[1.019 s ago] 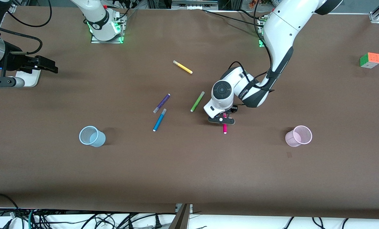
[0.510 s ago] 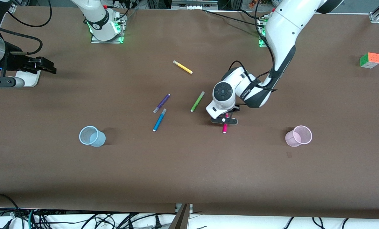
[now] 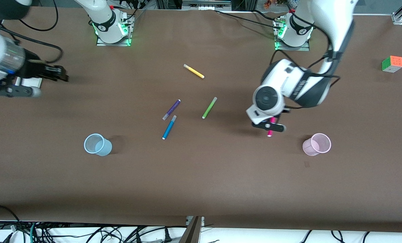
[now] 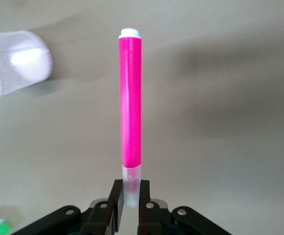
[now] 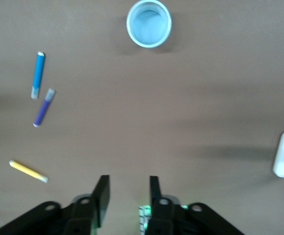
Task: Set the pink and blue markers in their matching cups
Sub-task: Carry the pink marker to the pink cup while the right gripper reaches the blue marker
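My left gripper is going to let go of the pink marker in the opening of the pink cup (image 3: pixel 321 143). The marker is still held above the table.
My left gripper (image 3: pixel 271 126) is shut on the pale cap end of the pink marker (image 3: pixel 270 132) and holds it above the table, a short way from the pink cup (image 3: pixel 317 144). In the left wrist view the marker (image 4: pixel 130 107) sticks straight out from the gripper (image 4: pixel 128 196), with the pink cup (image 4: pixel 14 61) off to one side. The blue marker (image 3: pixel 169 127) lies mid-table, and the blue cup (image 3: pixel 98 144) stands toward the right arm's end. My right gripper (image 3: pixel 63 75) is open and empty, up over the table's right-arm end; its wrist view (image 5: pixel 127 188) shows the blue cup (image 5: pixel 149 23) and blue marker (image 5: pixel 37 73).
A purple pen (image 3: pixel 171 109), a green pen (image 3: pixel 209 107) and a yellow pen (image 3: pixel 193 71) lie mid-table near the blue marker. A colour cube (image 3: pixel 392 63) sits at the left arm's end. The white base of a lamp-like stand (image 3: pixel 28 82) lies off to one side of the right gripper.
My left gripper has lifted the pink marker off the table and carried it toward the pink cup. The right gripper has shifted a little toward the table's middle.
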You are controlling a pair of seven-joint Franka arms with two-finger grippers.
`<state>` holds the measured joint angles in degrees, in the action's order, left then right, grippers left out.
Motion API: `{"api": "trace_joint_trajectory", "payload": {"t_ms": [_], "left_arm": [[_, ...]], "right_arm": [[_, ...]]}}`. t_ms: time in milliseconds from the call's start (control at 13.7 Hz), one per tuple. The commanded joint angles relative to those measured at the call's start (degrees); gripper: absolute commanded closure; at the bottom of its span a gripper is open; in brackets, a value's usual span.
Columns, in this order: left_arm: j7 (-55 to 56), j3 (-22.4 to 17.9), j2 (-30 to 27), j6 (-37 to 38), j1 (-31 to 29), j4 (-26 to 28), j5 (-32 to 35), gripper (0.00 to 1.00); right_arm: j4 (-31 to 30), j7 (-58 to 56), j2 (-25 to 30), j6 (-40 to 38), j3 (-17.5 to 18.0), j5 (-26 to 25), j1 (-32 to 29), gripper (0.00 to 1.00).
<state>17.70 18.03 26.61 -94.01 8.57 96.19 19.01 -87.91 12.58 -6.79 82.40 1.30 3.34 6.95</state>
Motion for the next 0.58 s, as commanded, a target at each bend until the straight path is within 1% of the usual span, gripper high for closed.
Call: {"api": "trace_joint_trajectory", "payload": {"t_ms": [0, 146, 218, 364, 437, 510], "left_arm": [[-8.28, 0.17, -1.65, 5.31, -3.64, 0.75, 6.7, 1.0], [-11.44, 0.08, -1.3, 8.83, -4.44, 0.84, 16.71, 1.0], [-14.77, 0.17, -1.13, 9.98, -5.31, 0.84, 20.42, 1.0], [-21.8, -0.09, -1.12, 10.17, -7.42, 1.01, 23.87, 1.0], [-25.75, -0.18, -0.86, 10.17, -7.95, 1.01, 26.84, 1.0], [-29.97, -0.1, 0.18, 10.17, -8.13, 0.93, 30.35, 1.0]], "right_arm": [[0.02, 7.09, -3.83, 4.94, 0.02, 0.0, 4.64, 0.35], [0.02, 8.07, -6.56, 8.29, 0.02, 0.26, 6.23, 0.35], [0.02, 8.25, -8.05, 9.87, 0.02, 0.35, 6.85, 0.36], [0.02, 9.73, -10.87, 13.47, 0.02, 3.05, 7.73, 0.37], [0.11, 12.53, -12.19, 15.23, 0.02, 4.81, 7.91, 0.37], [0.11, 14.12, -13.24, 16.9, 0.02, 5.09, 9.3, 0.37]]}}
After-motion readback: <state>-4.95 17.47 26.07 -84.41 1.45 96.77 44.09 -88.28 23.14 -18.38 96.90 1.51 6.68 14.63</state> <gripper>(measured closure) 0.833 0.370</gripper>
